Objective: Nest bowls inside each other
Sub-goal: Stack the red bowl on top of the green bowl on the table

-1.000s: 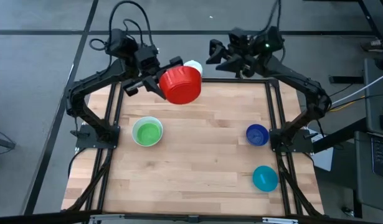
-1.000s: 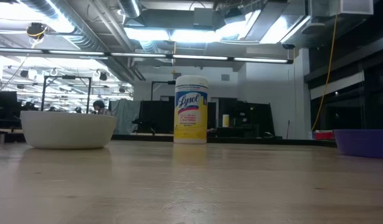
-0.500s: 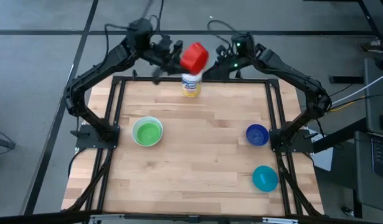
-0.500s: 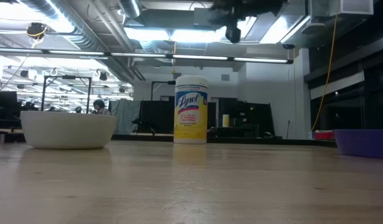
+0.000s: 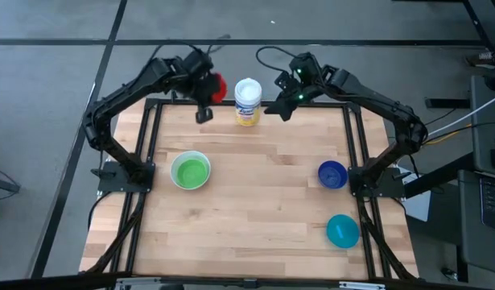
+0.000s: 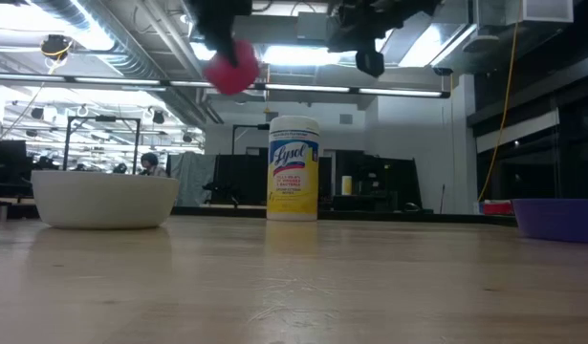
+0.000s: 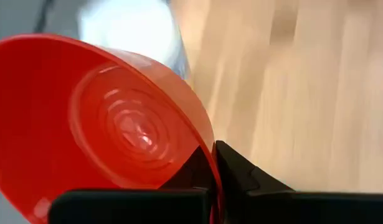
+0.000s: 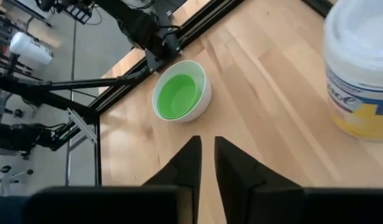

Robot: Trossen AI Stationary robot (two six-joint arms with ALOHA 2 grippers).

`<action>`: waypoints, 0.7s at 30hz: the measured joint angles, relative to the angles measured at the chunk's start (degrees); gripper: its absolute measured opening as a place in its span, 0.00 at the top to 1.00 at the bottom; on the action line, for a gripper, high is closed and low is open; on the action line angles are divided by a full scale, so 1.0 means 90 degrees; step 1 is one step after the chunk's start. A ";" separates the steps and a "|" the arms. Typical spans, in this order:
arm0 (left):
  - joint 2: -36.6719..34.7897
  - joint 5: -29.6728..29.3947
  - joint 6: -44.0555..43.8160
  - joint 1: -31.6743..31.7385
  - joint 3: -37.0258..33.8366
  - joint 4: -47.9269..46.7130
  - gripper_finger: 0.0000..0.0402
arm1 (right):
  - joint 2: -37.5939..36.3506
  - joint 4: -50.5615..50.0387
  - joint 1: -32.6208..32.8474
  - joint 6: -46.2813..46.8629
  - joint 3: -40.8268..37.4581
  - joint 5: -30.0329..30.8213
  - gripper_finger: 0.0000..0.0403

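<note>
I should release the red bowl, still hanging over the table's far edge, from my left gripper inside the green bowl (image 5: pixel 194 172), which is nested in the white bowl.
A red bowl (image 5: pixel 217 87) hangs in the air over the table's far edge, left of the white-lidded canister (image 5: pixel 248 102), with my left gripper (image 7: pixel 213 163) shut on it. In the low view the red bowl (image 6: pixel 231 67) is well above the tabletop. A green bowl sits inside a white bowl (image 5: pixel 190 171) at the left. The dark blue bowl (image 5: pixel 332 174) and the teal bowl (image 5: pixel 343 230) stand on their bases at the right. My right gripper (image 8: pixel 207 155) hovers just right of the canister, tipped down. Its fingers are a narrow gap apart and hold nothing. My left gripper pinches the red bowl's rim (image 7: pixel 207 140), with one finger (image 7: pixel 192 171) inside the bowl and the other outside. The fingers slant down from above. The bowl is lifted clear and tilted, its opening turned toward the wrist.
The canister (image 6: pixel 294 167) stands upright at the middle of the far edge, between the two grippers. The white bowl (image 6: pixel 104 199) shows at the left of the low view and the blue bowl (image 6: pixel 561 218) at its right. Bare wood lies across the table's middle and near left.
My left gripper has swung down toward the table's far edge and tipped from raised to pointing down, carrying the red bowl to the canister's left. My right gripper has come down and tipped toward the table beside the canister. The bowls on the table have kept still.
</note>
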 joint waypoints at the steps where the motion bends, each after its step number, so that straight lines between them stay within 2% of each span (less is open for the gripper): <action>1: 0.0000 -0.0088 -0.0009 -0.0070 0.0000 -0.0251 1.00 | 0.0000 -0.0002 0.0057 -0.0020 0.0000 0.0039 0.87; 6: -0.0002 -0.0081 -0.0283 -0.0474 -0.0002 -0.1253 1.00 | 0.0000 -0.0005 0.0326 -0.0095 0.0000 0.0251 0.80; 9: -0.0061 -0.0069 -0.0623 -0.0851 -0.0322 -0.1411 1.00 | 0.0000 -0.0006 0.0475 -0.0239 -0.0002 0.0374 0.75; 13: -0.0304 -0.0070 -0.1164 -0.1429 -0.1456 -0.1238 1.00 | 0.0001 -0.0010 0.0651 -0.0334 -0.0002 0.0622 0.70; 18: -0.0882 -0.0083 -0.2315 -0.2129 -0.3289 0.0162 1.00 | 0.0002 -0.0023 0.0773 -0.0481 -0.0002 0.0663 0.65; 21: -0.1201 -0.0096 -0.3103 -0.2445 -0.4056 0.0523 1.00 | 0.0005 -0.0027 0.0797 -0.0487 -0.0002 0.0627 0.64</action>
